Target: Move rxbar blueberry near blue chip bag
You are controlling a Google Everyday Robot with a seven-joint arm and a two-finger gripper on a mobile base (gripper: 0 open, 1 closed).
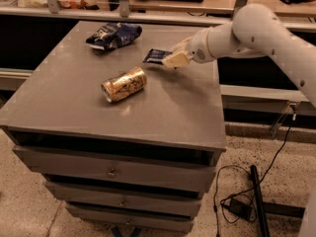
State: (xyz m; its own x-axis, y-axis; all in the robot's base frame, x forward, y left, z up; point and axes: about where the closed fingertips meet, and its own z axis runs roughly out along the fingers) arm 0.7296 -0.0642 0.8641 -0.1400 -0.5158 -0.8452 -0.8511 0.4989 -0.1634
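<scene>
Next, I open my gripper to leave the rxbar blueberry on the grey tabletop (133,45), close against the edge of the blue chip bag that faces my gripper.
The rxbar blueberry (155,56) is a small flat navy bar held at its right end by my gripper (171,57), just above the grey tabletop right of centre at the back. The gripper is shut on the bar, with the white arm reaching in from the right. The blue chip bag (114,34) is a wrinkly dark blue bag lying at the back of the table, left of the bar and a short gap away from it.
A gold drink can (124,84) lies on its side in the middle of the grey cabinet top (163,112). Drawers sit below the top. A counter runs behind the table. Cables and a black bar lie on the floor at the right.
</scene>
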